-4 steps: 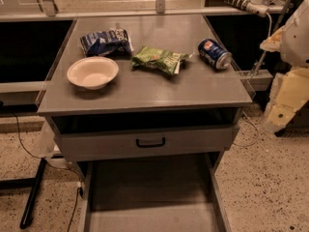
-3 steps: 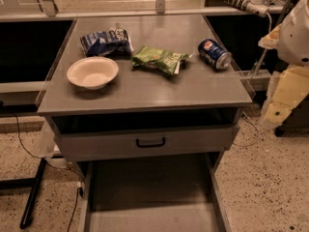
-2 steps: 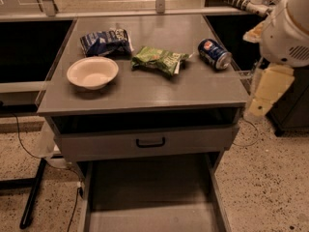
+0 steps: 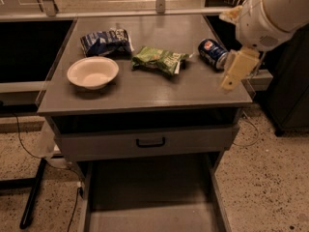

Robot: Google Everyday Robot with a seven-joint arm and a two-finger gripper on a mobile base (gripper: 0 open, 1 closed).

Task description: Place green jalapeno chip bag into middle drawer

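My gripper should move over to the green jalapeno chip bag next, and then it should close on the bag's end (image 4: pixel 175 62) nearest the blue can.
The green jalapeno chip bag (image 4: pixel 158 59) lies flat in the middle of the grey cabinet top (image 4: pixel 145 93). The middle drawer (image 4: pixel 149 197) is pulled out at the bottom of the view, and its flat grey floor is bare. My gripper (image 4: pixel 229 81) hangs from the white arm (image 4: pixel 270 13) over the front right part of the cabinet top. It is to the right of the bag, just beside a blue can (image 4: pixel 213 52), and holds nothing that I can see.
A blue-and-white snack bag (image 4: pixel 104 41) lies at the back left and a white bowl (image 4: pixel 92 72) at the front left. The grey drawer front with a small black handle (image 4: pixel 150 142) above the open drawer is closed. Cables and a black stand leg (image 4: pixel 34 197) are on the speckled floor at left.
The arm has swung left from beside the cabinet, bringing the gripper in over the cabinet's right front corner near the can. The objects on top have not moved.
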